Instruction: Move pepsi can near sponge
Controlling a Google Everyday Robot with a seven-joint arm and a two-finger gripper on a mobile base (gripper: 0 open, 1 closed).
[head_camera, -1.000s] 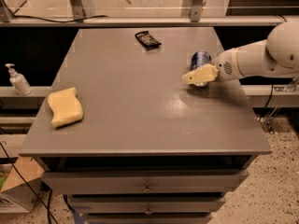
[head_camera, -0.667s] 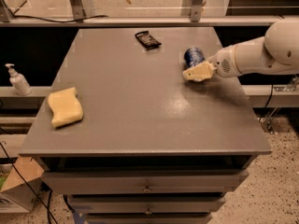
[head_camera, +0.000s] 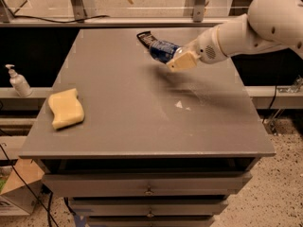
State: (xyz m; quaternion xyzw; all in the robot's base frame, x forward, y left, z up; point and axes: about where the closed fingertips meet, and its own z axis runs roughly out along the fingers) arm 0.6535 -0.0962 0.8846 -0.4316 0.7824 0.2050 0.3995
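Observation:
I need to release the pepsi can on the grey table (head_camera: 92, 89) close beside the sponge's far corner.
The dark-blue pepsi can (head_camera: 161, 50) is held tilted in the air above the far middle of the grey table (head_camera: 137, 122). My gripper (head_camera: 176, 60), on a white arm reaching in from the right, is shut on the can, with a tan finger (head_camera: 183, 61) across its right end. The pale yellow sponge (head_camera: 66, 108) lies flat near the table's left edge, well to the left of and nearer than the can.
A flat black snack wrapper (head_camera: 145, 36) lies at the far edge, just behind the can. A white pump bottle (head_camera: 18, 81) stands on a ledge left of the table. Drawers sit below the tabletop, and a cardboard box (head_camera: 14, 188) is on the floor at left.
My gripper has lifted the pepsi can off the table and carried it left and toward the far edge, close to the black wrapper. The sponge has not moved.

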